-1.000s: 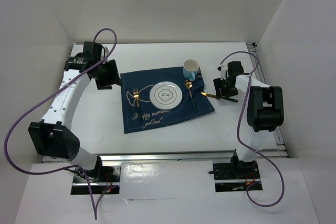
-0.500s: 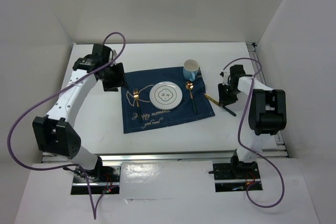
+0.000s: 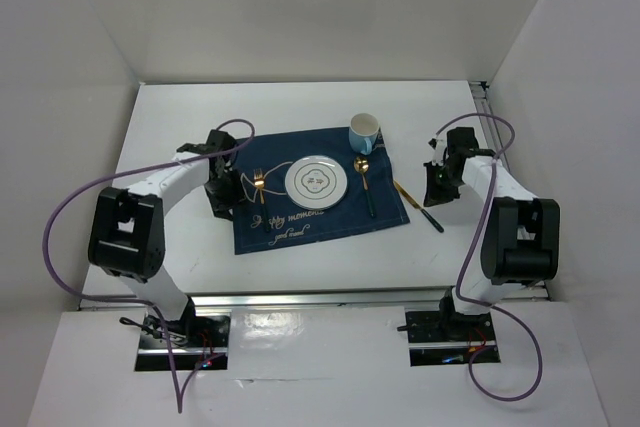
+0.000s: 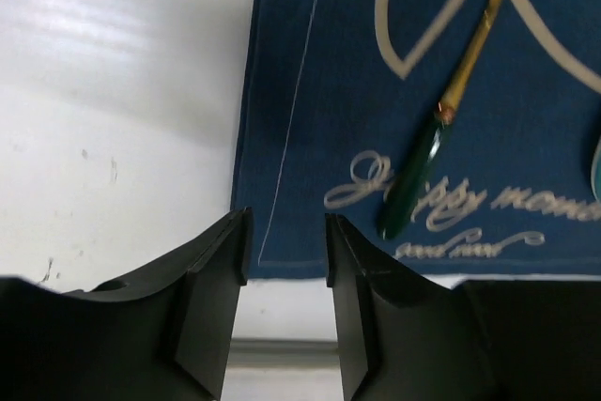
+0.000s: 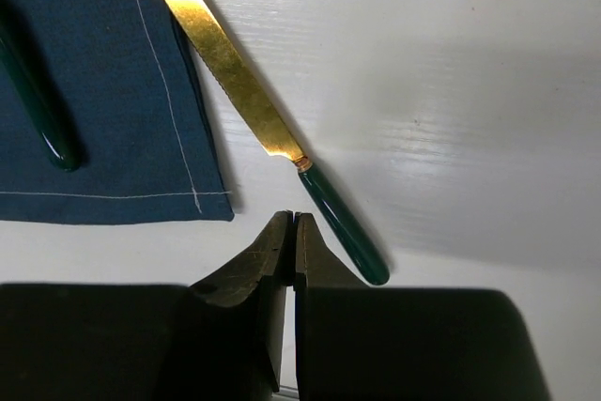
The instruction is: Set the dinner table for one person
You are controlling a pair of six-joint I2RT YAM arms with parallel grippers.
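My right gripper needs to open, take the knife's green handle (image 3: 432,221) and lay the knife straight beside the spoon, because the knife slants away from the placemat's edge.
On the white dinner table (image 3: 300,262) lies a dark blue placemat (image 3: 330,209) with a white plate (image 3: 317,180), a gold fork (image 3: 258,187) left of it, a gold spoon (image 3: 365,179) right of it and a blue cup (image 3: 363,133) behind. A gold knife with a green handle (image 3: 421,206) lies on the table along the mat's right edge. My left gripper (image 3: 226,205) hovers open over the mat's near left corner (image 4: 282,185), left of the fork (image 4: 441,129). My right gripper (image 5: 289,232) is shut and empty, just beside the knife handle (image 5: 343,223).
White walls close in the table on three sides. A silver rail (image 3: 350,297) runs along the near edge and another rail (image 3: 490,107) along the right side. Purple cables loop off both arms. The spoon's green handle (image 5: 38,110) shows on the mat.
The right gripper swung the handle of the knife, which now lies beside the mat, toward the front, and is now shut. The left arm swung from the far left to the mat's near left corner, jaws narrowing.
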